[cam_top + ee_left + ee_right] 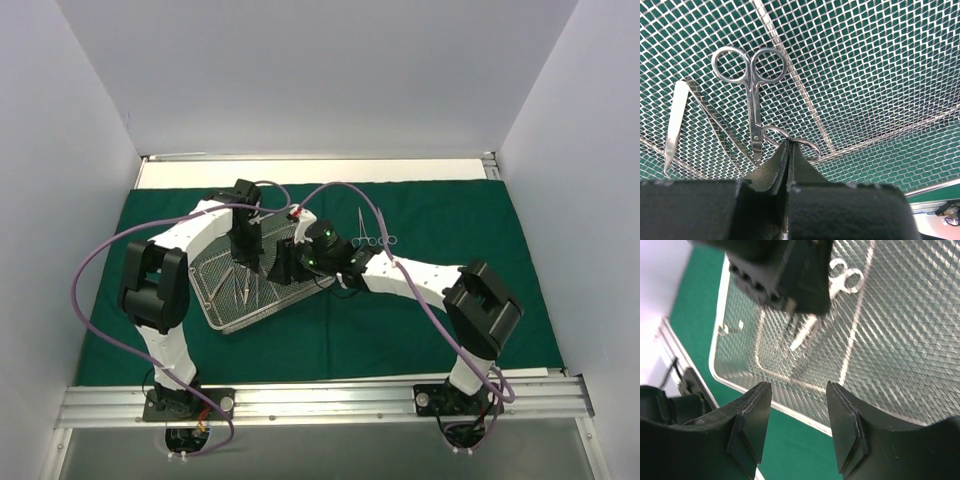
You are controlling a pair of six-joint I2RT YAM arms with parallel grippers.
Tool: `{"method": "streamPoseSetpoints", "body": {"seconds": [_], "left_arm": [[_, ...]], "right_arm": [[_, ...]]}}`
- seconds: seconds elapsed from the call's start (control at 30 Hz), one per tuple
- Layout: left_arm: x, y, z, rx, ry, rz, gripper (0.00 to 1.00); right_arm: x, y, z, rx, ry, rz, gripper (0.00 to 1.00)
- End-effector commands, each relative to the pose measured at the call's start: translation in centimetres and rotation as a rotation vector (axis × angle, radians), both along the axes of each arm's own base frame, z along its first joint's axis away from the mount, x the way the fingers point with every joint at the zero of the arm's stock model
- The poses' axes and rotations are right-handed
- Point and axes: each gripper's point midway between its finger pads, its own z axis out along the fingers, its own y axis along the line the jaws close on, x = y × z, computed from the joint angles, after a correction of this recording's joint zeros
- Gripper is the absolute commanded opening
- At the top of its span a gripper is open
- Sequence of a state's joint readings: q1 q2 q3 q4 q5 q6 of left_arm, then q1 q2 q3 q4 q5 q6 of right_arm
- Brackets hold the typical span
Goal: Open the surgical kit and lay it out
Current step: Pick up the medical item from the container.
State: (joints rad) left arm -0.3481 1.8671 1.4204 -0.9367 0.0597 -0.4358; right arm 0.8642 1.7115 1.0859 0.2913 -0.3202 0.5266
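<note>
The robot's right gripper should close on the slim middle (258, 280) (811, 347) of the ring-handled steel instrument, just past the fingers of the left gripper.
The dark green cloth (430, 300) lies spread flat on the table. The silver wire-mesh tray (222, 318) sits on its left half. My left gripper (246, 252) is inside the tray, shut (788, 145) on a ring-handled steel instrument (810, 146) where its two rings meet. Small scissors (753, 95), flat tweezers (674, 125) and a slim serrated forceps (715, 122) lie on the mesh beside it. My right gripper (285, 262) is open and empty (797, 405), hovering over the tray's right rim (790, 412). Two instruments (372, 232) lie on the cloth to the right.
White walls enclose the table on three sides. A bare strip of table (320, 170) runs behind the cloth, and a metal rail (320, 400) crosses the near edge. Purple cables (100, 255) loop above both arms. The two grippers are close together over the tray.
</note>
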Motion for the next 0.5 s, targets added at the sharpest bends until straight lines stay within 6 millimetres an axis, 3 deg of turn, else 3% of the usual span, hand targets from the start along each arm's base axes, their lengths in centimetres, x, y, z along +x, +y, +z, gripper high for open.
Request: {"method": "streamPoseSetpoints", "body": {"seconds": [0.0,0.23,0.47], "left_arm": [[0.7,-0.3,2.2,-0.051,-0.079,-0.012,0.02],[0.5,-0.2,2.2,-0.055,-0.080,-0.021,0.02],[0.4,-0.4,2.2,-0.069,-0.079,-0.026,0.02]], "right_arm": [[0.7,2.7,2.1,0.133,-0.046,-0.006,0.49],[0.2,4.7,-1.1,0.107,0.012,0.024,0.49],[0.6,5.7,-2.5,0.088,0.033,0.037,0.48]]}}
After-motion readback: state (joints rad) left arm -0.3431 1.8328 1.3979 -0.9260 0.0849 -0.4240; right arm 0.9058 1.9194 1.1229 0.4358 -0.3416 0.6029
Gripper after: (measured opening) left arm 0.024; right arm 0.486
